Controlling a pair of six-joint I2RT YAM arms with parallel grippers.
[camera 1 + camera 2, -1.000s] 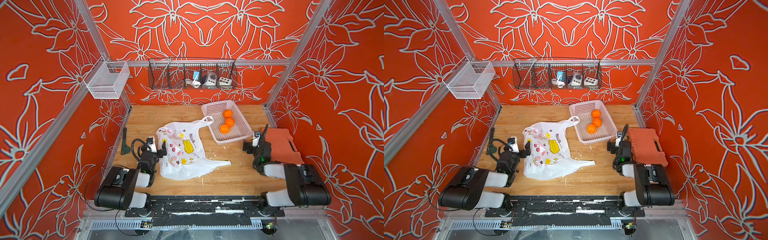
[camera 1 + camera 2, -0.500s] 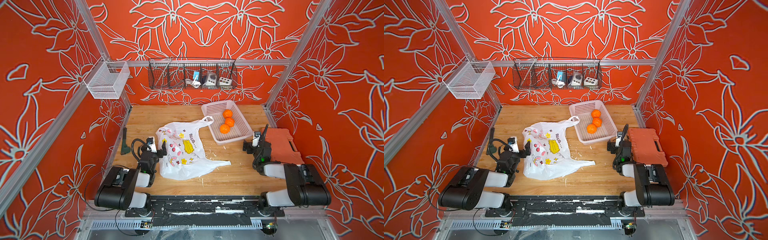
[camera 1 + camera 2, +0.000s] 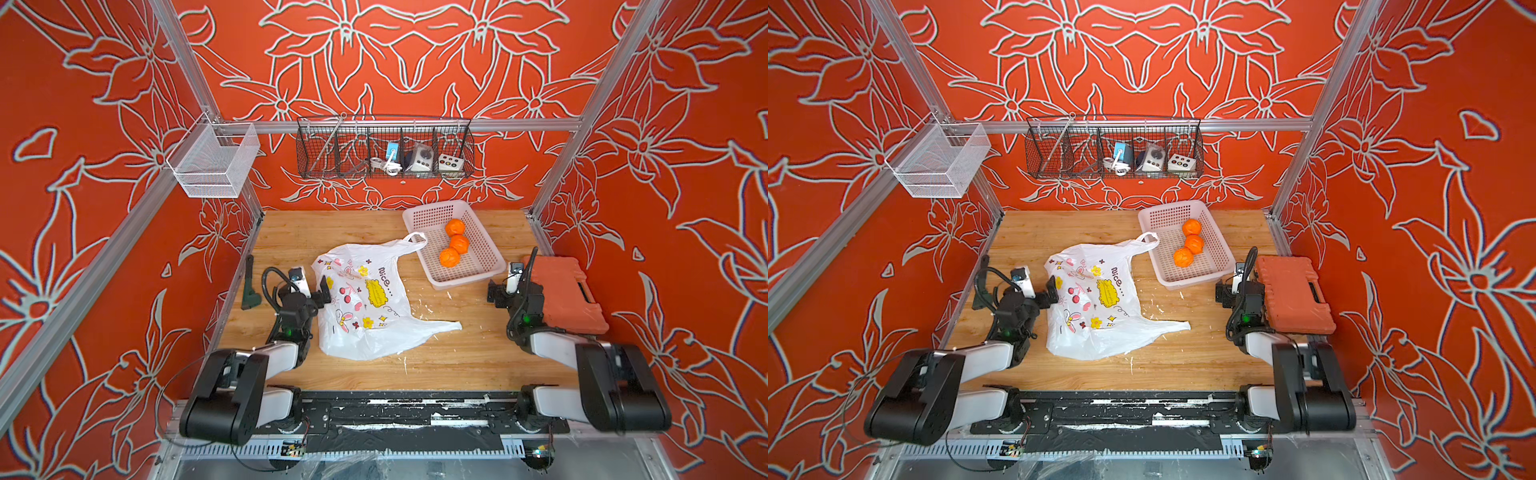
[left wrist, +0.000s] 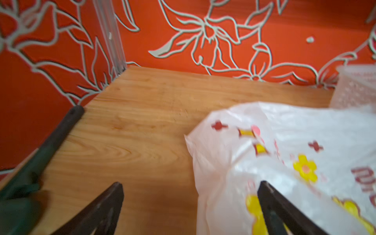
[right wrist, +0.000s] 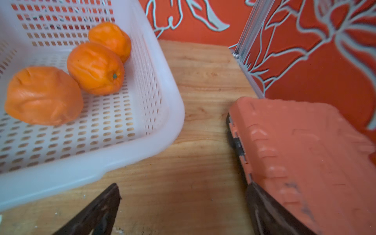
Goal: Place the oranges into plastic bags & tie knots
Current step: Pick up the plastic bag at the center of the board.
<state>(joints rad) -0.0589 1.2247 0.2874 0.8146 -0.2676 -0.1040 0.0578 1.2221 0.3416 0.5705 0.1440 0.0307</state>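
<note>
My left gripper grabs the plastic bag next at its opening's edge point(image 3: 404, 296), between the loop handles, beside the printed word "Nice".
Three oranges point(image 3: 449, 257) point(image 3: 1183, 257) point(image 5: 43, 95) lie in a row inside the white perforated basket point(image 3: 469, 282) point(image 5: 81, 173) at the back right. The printed white plastic bag point(image 3: 365, 307) point(image 3: 1096, 307) point(image 4: 284, 154) lies flat mid-table, one loop handle point(image 3: 413, 239) reaching the basket. No knots are in view. My left gripper point(image 3: 309, 291) point(image 4: 191, 183) stands open above the table at the bag's left edge, and only its right finger reaches out over that edge. My right gripper point(image 3: 509, 291) point(image 5: 183, 184) is open over bare wood, just in front of the basket's near corner.
An orange tool case point(image 3: 561, 291) point(image 5: 305, 152) lies against the right wall, touching my right gripper's outer finger. A dark green tool point(image 3: 250, 286) point(image 4: 40, 154) lies along the left wall. A black wire rack point(image 3: 384, 147) hangs on the back rail and a white mesh basket point(image 3: 212, 160) on the left rail.
</note>
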